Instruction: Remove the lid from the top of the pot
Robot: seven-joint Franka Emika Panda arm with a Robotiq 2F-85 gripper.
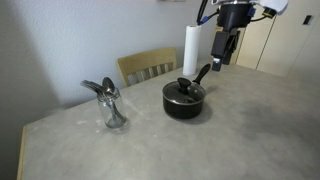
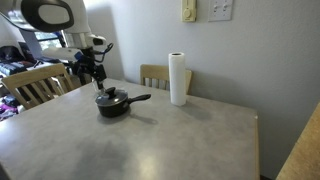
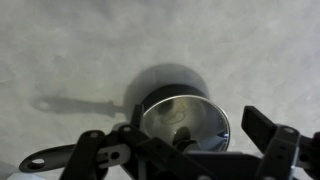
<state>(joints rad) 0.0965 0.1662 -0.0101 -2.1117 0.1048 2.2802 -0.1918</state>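
Note:
The lid needs to come off the black pot, so my gripper will next move down to the lid's dark knob [image 1: 184,83] [image 3: 181,136] and close on it there.
A black pot stands on the grey table in both exterior views [image 1: 184,102] [image 2: 113,104], its long handle [image 2: 140,98] sticking out to one side. A shiny lid [image 3: 183,118] with a dark knob [image 3: 183,137] sits on the pot and shows in the lower middle of the wrist view. The lid also shows in an exterior view [image 1: 184,91]. My gripper [image 3: 180,150] is open and empty, with a finger on each side of the lid in the wrist view. It hangs well above the pot in both exterior views [image 1: 222,50] [image 2: 92,70], not touching it.
A white paper towel roll [image 1: 192,48] [image 2: 178,78] stands upright beyond the pot. A glass with metal utensils [image 1: 110,105] stands nearer the table's end. Wooden chairs [image 1: 150,66] [image 2: 35,85] stand at the table's edges.

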